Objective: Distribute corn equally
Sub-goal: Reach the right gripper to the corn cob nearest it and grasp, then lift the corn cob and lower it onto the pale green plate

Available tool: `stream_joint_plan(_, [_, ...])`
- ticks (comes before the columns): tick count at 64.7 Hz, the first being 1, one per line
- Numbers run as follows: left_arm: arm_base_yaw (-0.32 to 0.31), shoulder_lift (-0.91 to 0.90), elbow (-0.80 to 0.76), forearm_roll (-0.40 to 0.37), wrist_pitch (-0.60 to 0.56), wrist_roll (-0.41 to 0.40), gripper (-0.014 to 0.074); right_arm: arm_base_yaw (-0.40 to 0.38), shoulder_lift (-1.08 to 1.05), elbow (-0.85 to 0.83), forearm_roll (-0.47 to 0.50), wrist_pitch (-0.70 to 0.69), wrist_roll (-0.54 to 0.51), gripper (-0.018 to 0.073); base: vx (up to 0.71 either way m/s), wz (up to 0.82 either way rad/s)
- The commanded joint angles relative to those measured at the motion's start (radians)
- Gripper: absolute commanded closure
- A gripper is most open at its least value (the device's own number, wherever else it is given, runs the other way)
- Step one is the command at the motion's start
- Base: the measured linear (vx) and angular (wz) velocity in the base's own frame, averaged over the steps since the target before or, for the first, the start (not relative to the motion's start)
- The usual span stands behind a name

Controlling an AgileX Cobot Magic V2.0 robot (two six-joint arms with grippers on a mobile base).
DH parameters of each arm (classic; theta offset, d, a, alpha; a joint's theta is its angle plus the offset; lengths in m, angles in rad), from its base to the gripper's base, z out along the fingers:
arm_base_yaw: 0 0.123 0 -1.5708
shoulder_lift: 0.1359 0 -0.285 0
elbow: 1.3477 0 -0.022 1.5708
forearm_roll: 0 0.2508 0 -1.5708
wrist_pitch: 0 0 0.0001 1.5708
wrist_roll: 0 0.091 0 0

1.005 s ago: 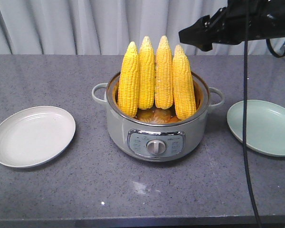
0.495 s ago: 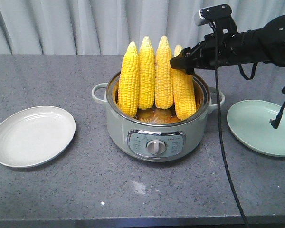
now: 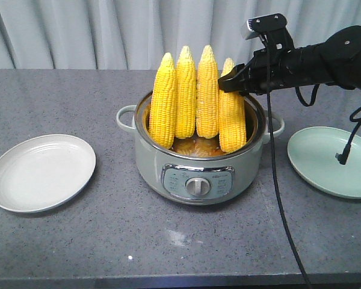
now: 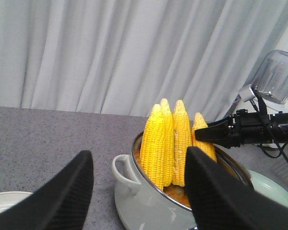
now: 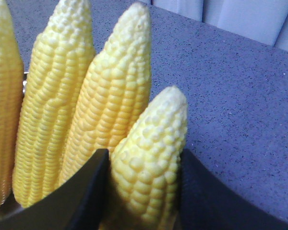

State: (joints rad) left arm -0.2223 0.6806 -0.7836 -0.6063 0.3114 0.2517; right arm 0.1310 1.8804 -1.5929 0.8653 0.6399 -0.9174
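Note:
My right gripper is to release the corn cob near the middle of the pale green plate [image 3: 345,160].
Several corn cobs [image 3: 186,99] stand upright, tips up, in a grey-green electric pot [image 3: 195,177] at the table's middle. My right gripper [image 3: 231,81] reaches in from the right and is shut on the upper part of the rightmost cob [image 3: 232,123]. In the right wrist view both black fingers [image 5: 81,191] press against the sides of that cob [image 5: 151,158], with its pale tip poking above them. My left gripper [image 4: 139,155] is open and holds nothing. It hovers left of the pot [image 4: 144,201] and is out of the front view.
A white plate [image 3: 42,171] lies left of the pot and a pale green plate [image 3: 334,159] lies right of it, both with nothing on them. A cable [image 3: 274,180] hangs from the right arm in front of the pot's right side. A blender jar [image 4: 278,76] stands at the far right.
My right gripper has come down and left from the upper right, reached the rightmost cob's top, and closed on it. The cobs and plates stay in place.

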Motion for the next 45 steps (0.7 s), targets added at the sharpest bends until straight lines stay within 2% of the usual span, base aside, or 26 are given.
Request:
stream_joint_plan(1, [-0.003,0.004,-0.034,-0.02,-0.055,0.003,0.0182,-0.003,-0.052,-0.035,0.028,-0.036,-0.026,0.0518,0.0,0.0])
stream_joint_plan(5, [-0.003,0.004,-0.034,-0.02,-0.055,0.003,0.0182,-0.003,-0.059,-0.035,0.031,-0.038,-0.035,0.0574,0.0,0.0])
stream_joint_plan(23, [-0.003,0.004,-0.034,-0.02,-0.055,0.003,0.0182,-0.006,-0.243,-0.05,0.046,-0.08,-0.039,0.0568,0.0,0.0])
stream_joint_plan(30, [-0.003,0.004,-0.034,-0.02,-0.055,0.003,0.0182,-0.034,-0.351,-0.071,0.046,-0.071,-0.033,0.0566,0.0,0.0])
stream_joint_plan(37, [-0.003,0.004,-0.034,-0.02,-0.055,0.003,0.0182,-0.1,-0.462,-0.073,0.046,-0.06,-0.011,0.0565,0.0,0.0])
stream_joint_plan(45, [-0.002,0.004,-0.034,-0.02,-0.055,0.003,0.0182,-0.237,-0.546,-0.073,0.02,0.02,0.03,0.0565,0.0,0.0])
